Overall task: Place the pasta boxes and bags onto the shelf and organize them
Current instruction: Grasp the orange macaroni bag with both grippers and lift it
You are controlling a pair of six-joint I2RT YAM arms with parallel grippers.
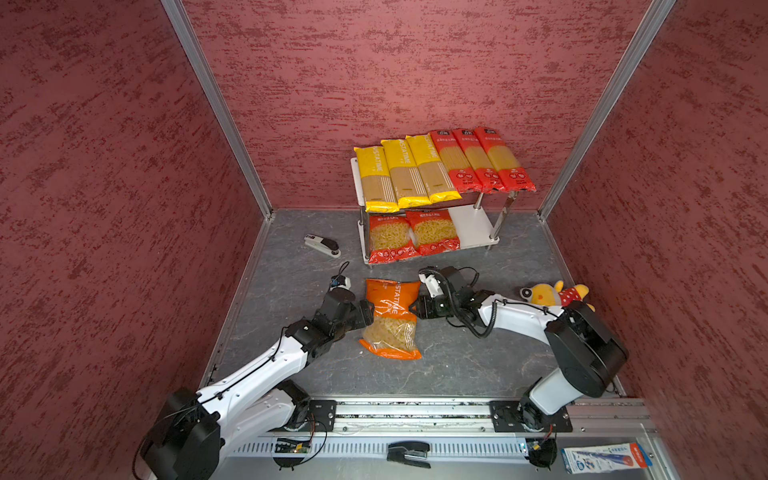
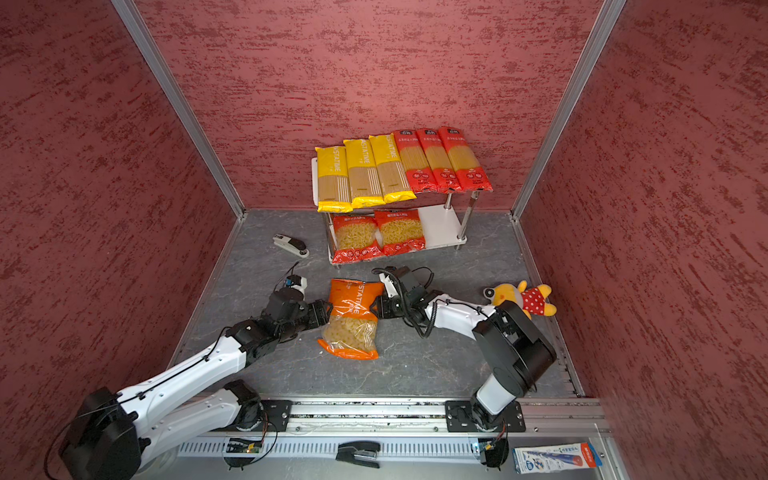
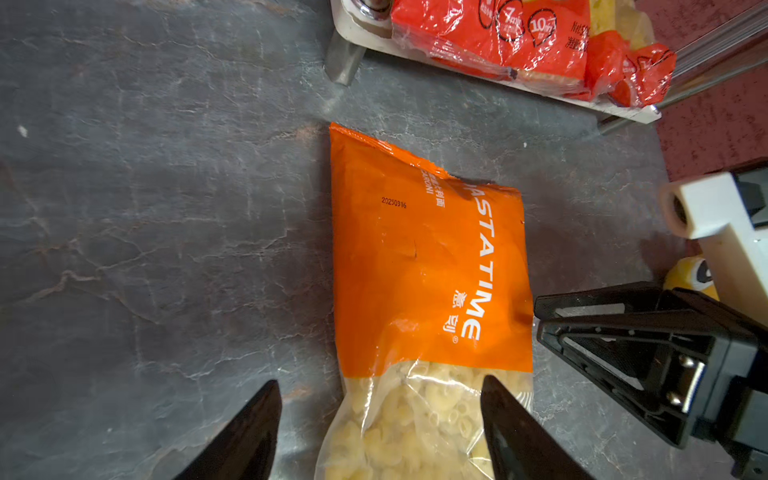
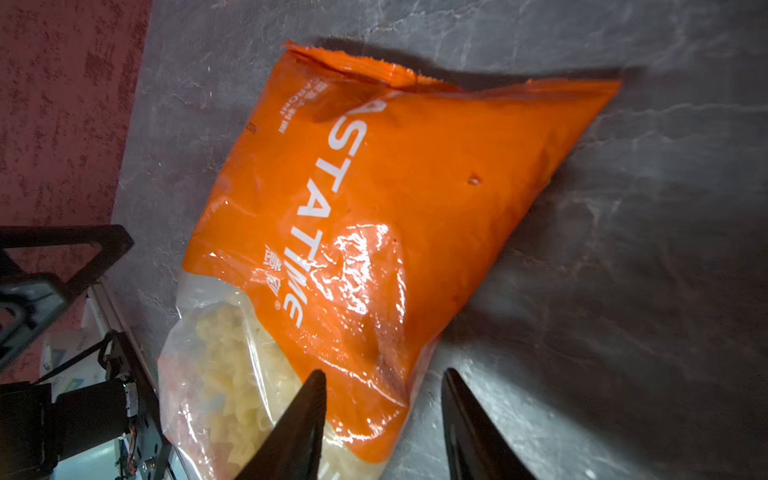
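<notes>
My left gripper needs to grip the side edge [image 1: 373, 318] [image 3: 345, 385] of the orange short-pasta bag opposite my right gripper, where orange meets the bag's clear macaroni part.
An orange short-pasta bag [image 1: 390, 316] [image 2: 353, 318] lies flat on the grey floor in front of the shelf [image 1: 469, 226]. My left gripper [image 1: 371, 313] [image 3: 381, 380] is open at the bag's left edge, one finger over the clear macaroni part and the other over the floor. My right gripper [image 1: 413, 309] [image 4: 385, 370] is open at the bag's right edge, which lies between its fingers. Three yellow spaghetti packs [image 1: 403, 174] and three red spaghetti packs [image 1: 482, 160] lie across the shelf's upper board. Two red short-pasta bags [image 1: 411, 237] fill the left and middle of the lower board.
A white stapler [image 1: 322, 245] lies left of the shelf. A yellow plush toy [image 1: 552, 293] sits behind my right arm. Beyond the front rail lie a black stapler [image 1: 409, 454] and a blue-white carton [image 1: 604, 457]. Red walls enclose three sides.
</notes>
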